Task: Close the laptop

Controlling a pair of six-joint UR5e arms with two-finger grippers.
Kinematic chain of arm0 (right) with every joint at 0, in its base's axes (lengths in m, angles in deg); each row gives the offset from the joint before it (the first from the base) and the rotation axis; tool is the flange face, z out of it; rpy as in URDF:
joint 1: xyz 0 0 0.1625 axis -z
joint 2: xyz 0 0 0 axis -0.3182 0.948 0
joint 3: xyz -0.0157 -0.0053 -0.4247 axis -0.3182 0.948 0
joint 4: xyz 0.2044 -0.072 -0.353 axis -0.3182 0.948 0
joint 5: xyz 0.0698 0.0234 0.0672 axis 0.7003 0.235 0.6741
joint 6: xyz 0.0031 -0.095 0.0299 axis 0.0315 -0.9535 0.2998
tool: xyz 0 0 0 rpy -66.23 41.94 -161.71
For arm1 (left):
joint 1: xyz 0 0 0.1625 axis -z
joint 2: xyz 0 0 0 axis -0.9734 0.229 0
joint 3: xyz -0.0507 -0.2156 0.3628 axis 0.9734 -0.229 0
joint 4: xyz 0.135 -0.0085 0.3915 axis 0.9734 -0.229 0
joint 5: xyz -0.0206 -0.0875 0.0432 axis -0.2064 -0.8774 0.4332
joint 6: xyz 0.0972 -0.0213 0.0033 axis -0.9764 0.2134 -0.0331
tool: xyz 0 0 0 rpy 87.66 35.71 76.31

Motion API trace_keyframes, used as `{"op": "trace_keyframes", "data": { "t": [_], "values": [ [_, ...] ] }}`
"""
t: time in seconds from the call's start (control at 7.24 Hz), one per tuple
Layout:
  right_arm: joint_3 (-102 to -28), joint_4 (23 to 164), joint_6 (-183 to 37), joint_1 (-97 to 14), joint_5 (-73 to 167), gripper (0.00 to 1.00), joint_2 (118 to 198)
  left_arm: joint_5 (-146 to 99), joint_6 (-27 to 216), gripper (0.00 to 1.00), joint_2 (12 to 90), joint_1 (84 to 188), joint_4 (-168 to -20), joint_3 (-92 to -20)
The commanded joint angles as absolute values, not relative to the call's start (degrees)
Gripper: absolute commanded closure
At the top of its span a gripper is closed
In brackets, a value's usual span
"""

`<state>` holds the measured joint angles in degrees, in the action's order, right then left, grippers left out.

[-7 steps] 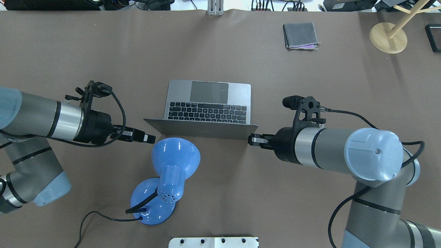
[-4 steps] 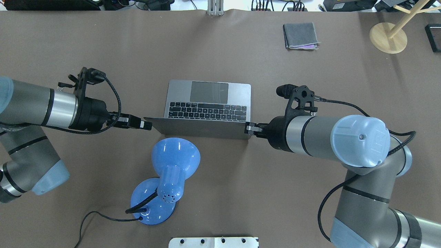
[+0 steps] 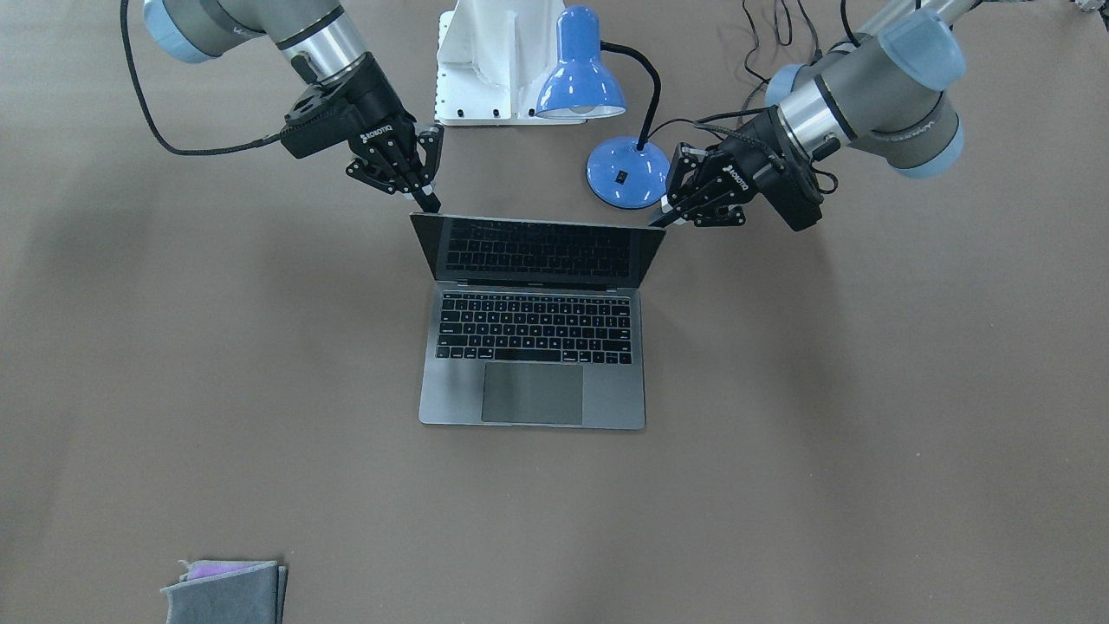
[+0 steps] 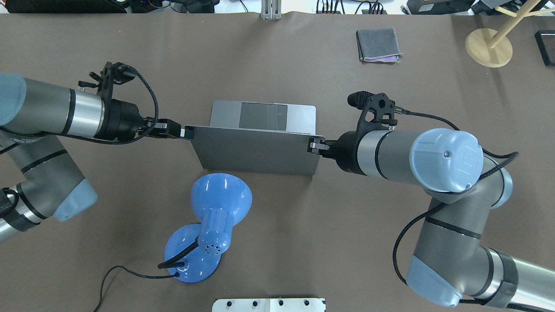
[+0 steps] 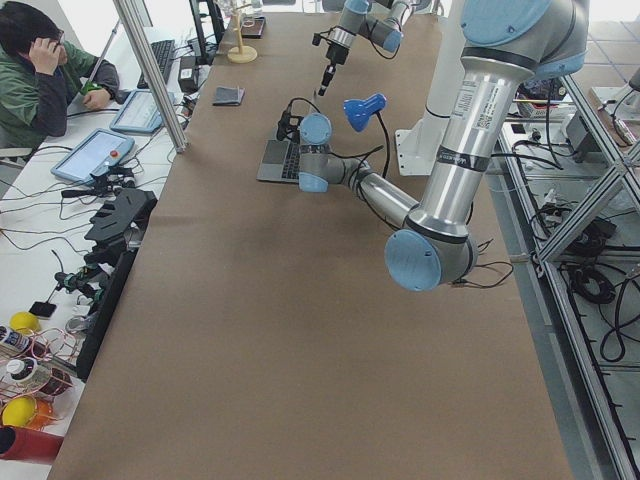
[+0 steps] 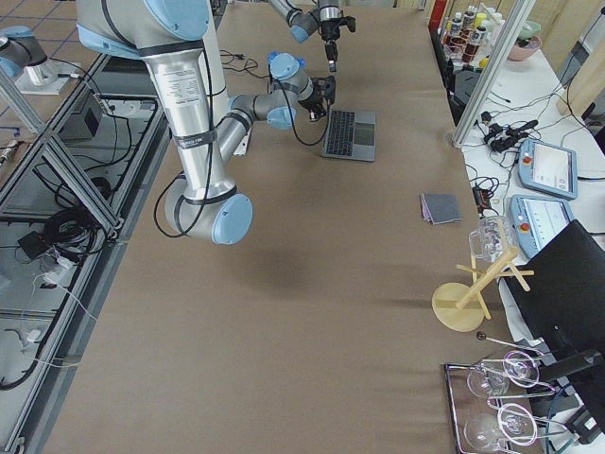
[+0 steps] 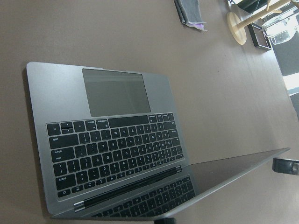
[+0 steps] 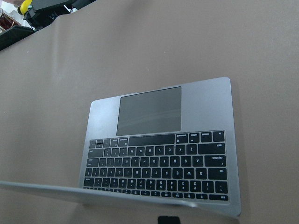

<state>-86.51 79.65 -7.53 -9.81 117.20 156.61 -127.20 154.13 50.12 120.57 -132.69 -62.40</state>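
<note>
The lid, now standing about upright behind the keyboard, will lie flat on the laptop base, centred over the keyboard's space bar (image 7: 127, 122), after my left gripper releases it.
The grey laptop (image 4: 256, 149) sits mid-table with its lid standing about upright behind the black keyboard (image 3: 533, 325). The overhead view shows only the lid's back and the trackpad (image 4: 263, 116). My left gripper (image 4: 187, 132) is shut, its tips against the lid's top corner on that side; it also shows in the front view (image 3: 663, 217). My right gripper (image 4: 313, 145) is shut against the opposite top corner, and shows in the front view (image 3: 429, 204). Both wrist views look down on the keyboard (image 7: 112, 149) (image 8: 159, 161) under the lid's edge.
A blue desk lamp (image 4: 217, 208) stands just behind the lid, between the arms. A folded grey cloth (image 4: 378, 44) and a wooden stand (image 4: 488, 47) lie at the far right. A white mount plate (image 4: 269, 304) is at the near edge.
Both grippers moved away from the robot's base with the lid's top corners. The lid swung from leaning back to about upright, and the keyboard is now hidden in the overhead view.
</note>
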Motion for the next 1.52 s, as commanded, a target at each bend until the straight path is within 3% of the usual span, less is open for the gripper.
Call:
{"op": "trace_keyframes", "data": {
  "t": [0.0, 0.55, 0.97, 1.38],
  "values": [
    [-82.44, 79.49, -7.69, -12.55, 117.37, 1.0, 154.66, -125.43, 154.04, 1.0, 51.52, 120.62, -132.6, -60.39],
    [-72.52, 79.32, -7.87, -16.69, 117.46, 1.0, 149.47, -120.95, 153.95, 1.0, 56.35, 120.62, -132.51, -53.63],
    [-65.57, 79.14, -8.31, -17.66, 117.37, 1.0, 145.44, -115.32, 147.67, 1.0, 61.71, 120.7, -131.21, -44.23],
    [-59.33, 78.79, -8.31, -17.57, 117.37, 1.0, 142.36, -111.53, 146.48, 1.0, 63.65, 120.53, -126.45, -41.24]
  ]
}}
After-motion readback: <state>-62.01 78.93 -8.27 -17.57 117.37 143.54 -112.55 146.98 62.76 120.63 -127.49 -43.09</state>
